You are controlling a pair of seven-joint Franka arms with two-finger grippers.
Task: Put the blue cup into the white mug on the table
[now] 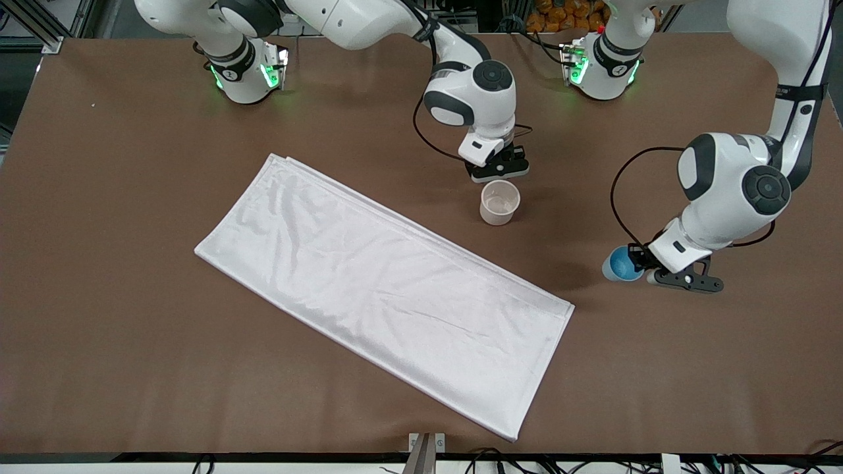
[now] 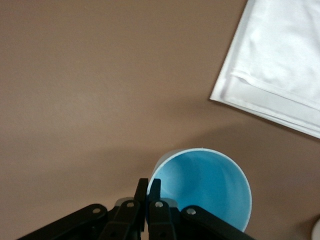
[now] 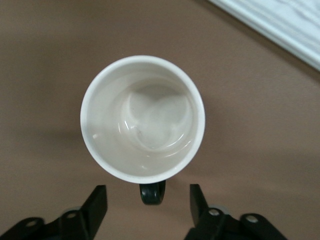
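The white mug is empty, just beyond the folded cloth's long edge. Next, my left gripper lets go of the blue cup, now held over the bare table, inside the empty white mug (image 1: 502,198).
The blue cup (image 1: 619,263) is upright at the left arm's end of the table (image 1: 118,197). My left gripper (image 1: 642,265) is shut on its rim, one finger inside and one outside. In the left wrist view the cup (image 2: 205,190) opens toward the camera with the gripper (image 2: 148,187) pinching its wall. The cup is held clear of the table. The white mug (image 1: 499,203) stands empty near the table's middle. My right gripper (image 1: 498,172) is open just over it. In the right wrist view its fingers (image 3: 97,202) stand apart on either side of the mug's (image 3: 143,120) black handle (image 3: 152,192).
A large white folded cloth (image 1: 388,289) lies diagonally across the middle of the table, beside the mug and nearer to the front camera. Its corner shows in the left wrist view (image 2: 280,65) and its edge in the right wrist view (image 3: 290,20).
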